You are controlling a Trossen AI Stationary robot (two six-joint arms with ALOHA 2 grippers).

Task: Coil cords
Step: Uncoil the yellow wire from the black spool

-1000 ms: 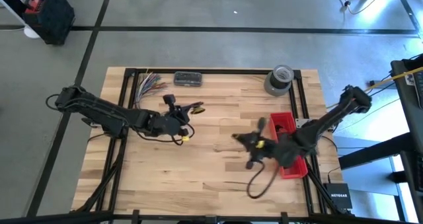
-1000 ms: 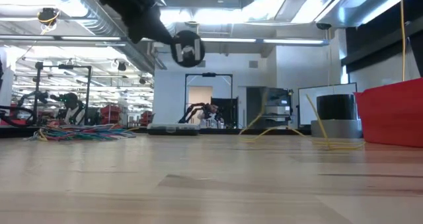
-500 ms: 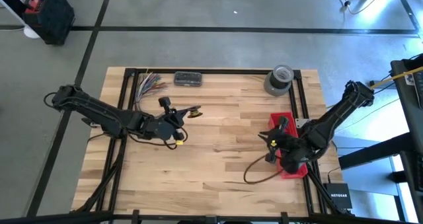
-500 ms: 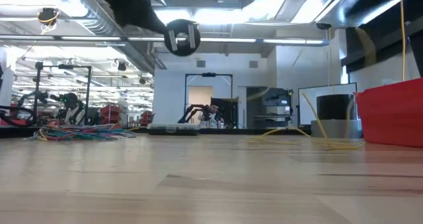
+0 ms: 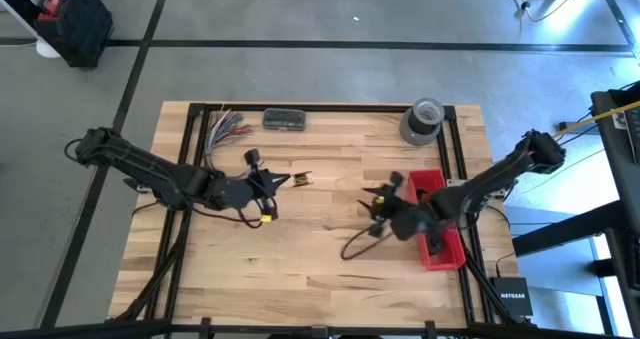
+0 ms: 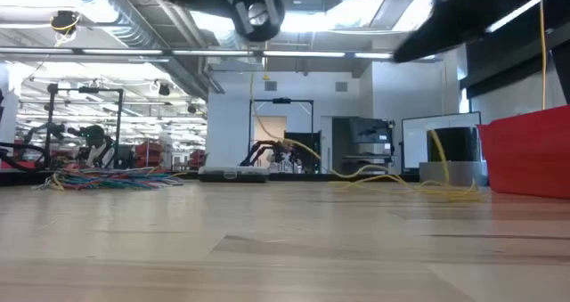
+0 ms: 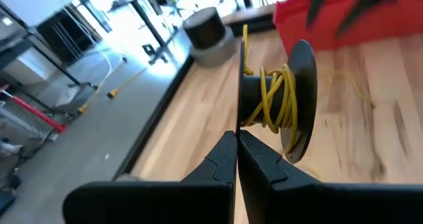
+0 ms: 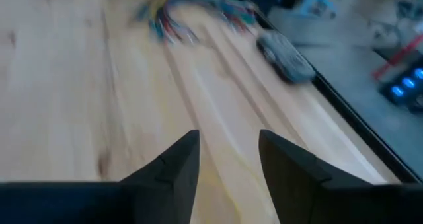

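Observation:
The black spool is in my left gripper. Next, my right gripper will go to the yellow cord's hanging part (image 5: 308,217) close to the spool and close there.
My left gripper (image 5: 283,180) is above the table's left middle, shut on a small black spool (image 7: 277,105) wound with yellow cord (image 7: 272,102). The low view shows the spool (image 6: 258,8) high up. The cord (image 6: 264,79) hangs from it and runs in slack loops (image 6: 383,175) over the wood toward the right. My right gripper (image 5: 383,205) hovers left of the red bin (image 5: 440,231). It is open, and its wrist view (image 8: 228,154) shows wood and a blurred stretch of yellow cord between the fingers. My left gripper pinches the thin rim of the spool's near flange (image 7: 239,115) between its two fingers (image 7: 221,159). They come nearly level from the table's left. The spool is lifted clear of the table, with its wound core and far flange beyond the fingertips and the cord trailing down.
A grey tape roll (image 5: 422,121) stands at the far right and a dark flat case (image 5: 285,119) at the far edge. A bundle of multicoloured wires (image 5: 225,129) lies at the far left. A dark cable loop (image 5: 352,247) hangs from the right arm.
My left gripper has risen a little with the spool, which has turned. My right gripper has drawn toward the bin, then swung back toward the table's middle and come down. The cord's stretch that rose steeply at the right still does, and another now rises in the middle of the low view to the spool.

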